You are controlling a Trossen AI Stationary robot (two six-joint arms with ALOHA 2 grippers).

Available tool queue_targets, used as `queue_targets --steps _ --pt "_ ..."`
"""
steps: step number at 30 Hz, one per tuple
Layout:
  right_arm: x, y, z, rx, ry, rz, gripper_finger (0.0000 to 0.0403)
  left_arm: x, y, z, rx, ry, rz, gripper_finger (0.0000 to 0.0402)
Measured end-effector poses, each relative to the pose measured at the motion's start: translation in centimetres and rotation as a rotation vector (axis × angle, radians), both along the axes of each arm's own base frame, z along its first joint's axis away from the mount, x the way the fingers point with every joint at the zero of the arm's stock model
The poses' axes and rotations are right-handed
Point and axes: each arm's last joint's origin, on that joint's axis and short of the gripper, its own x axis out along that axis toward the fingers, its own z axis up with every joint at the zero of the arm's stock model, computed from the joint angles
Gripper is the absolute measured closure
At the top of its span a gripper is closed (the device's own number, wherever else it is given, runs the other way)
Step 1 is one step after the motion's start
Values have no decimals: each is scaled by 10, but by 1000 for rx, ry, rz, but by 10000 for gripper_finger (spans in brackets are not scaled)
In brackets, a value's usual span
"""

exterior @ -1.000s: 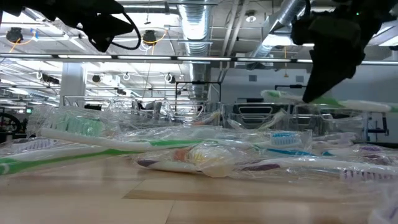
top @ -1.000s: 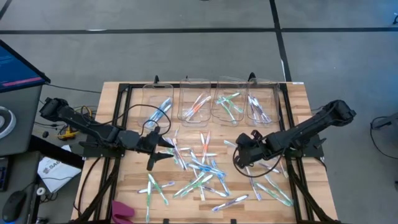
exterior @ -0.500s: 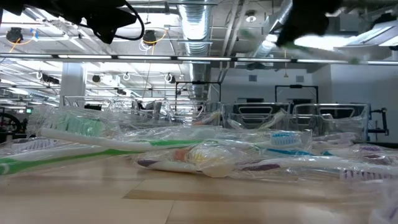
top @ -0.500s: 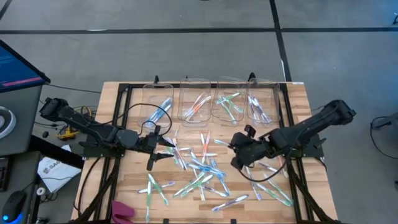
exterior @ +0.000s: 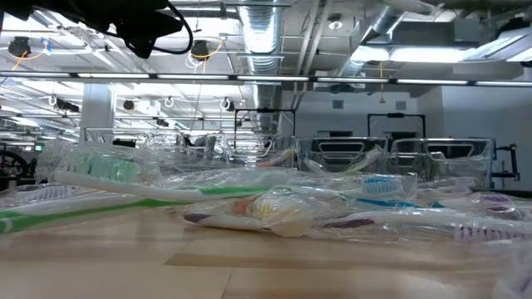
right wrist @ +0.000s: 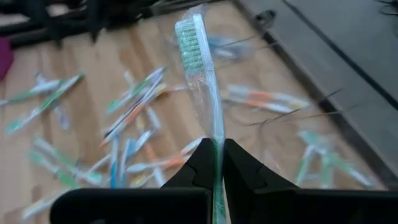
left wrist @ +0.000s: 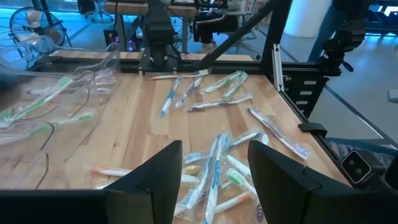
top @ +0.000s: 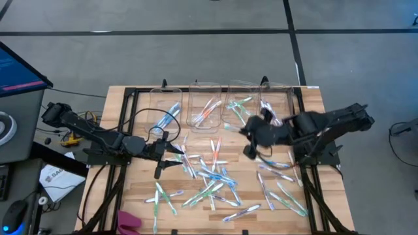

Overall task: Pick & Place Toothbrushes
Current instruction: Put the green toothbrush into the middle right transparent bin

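My right gripper will release the green toothbrush on top of the crossed green brushes in their clear bin (top: 243, 114) (right wrist: 326, 160).
Many wrapped toothbrushes (top: 209, 179) lie loose on the wooden table, whitish with blue, green, orange or purple parts; they also fill the foreground of the low view (exterior: 274, 208). Four clear bins (top: 222, 104) stand along the far edge with a few brushes inside. My right gripper (top: 249, 134) hovers just in front of the bins, shut on a green toothbrush (right wrist: 199, 74). My left gripper (top: 171, 158) waits open above the table's left middle, over loose brushes (left wrist: 214, 168). My right gripper pinches the green toothbrush by its handle (right wrist: 216, 146) between the two fingers (right wrist: 199, 163). The brush runs along the fingers and sticks out ahead of them, its green bristle head (right wrist: 188, 38) at the far end. It is lifted clear of the table in its clear wrapper.
A black metal frame (top: 127, 124) runs along the table's sides and far edge. A pink object (top: 128, 220) lies at the near left corner. Cables hang at the left arm (top: 153, 134). More brushes lie near the right rail (top: 284, 196).
My right gripper has risen with the green toothbrush, leaving the low view upward, and has moved toward the far edge and slightly left, up to the bins. The toothbrush went with it, lifted clear.
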Motion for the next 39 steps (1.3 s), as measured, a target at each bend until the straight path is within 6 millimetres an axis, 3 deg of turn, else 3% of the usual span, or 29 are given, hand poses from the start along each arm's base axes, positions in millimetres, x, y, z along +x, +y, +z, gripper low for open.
queue_targets --steps 7,16,27,39 --pt "0 -58 16 30 26 -160 397 0 0 0 -1 0 0 224" --pt "9 -138 -4 204 108 -298 397 0 0 0 0 1 -1 224" --pt "49 -216 -85 403 352 -375 397 0 0 0 1 5 -4 224" --pt "56 -268 -156 526 510 -589 390 0 0 -1 7 11 -5 224"
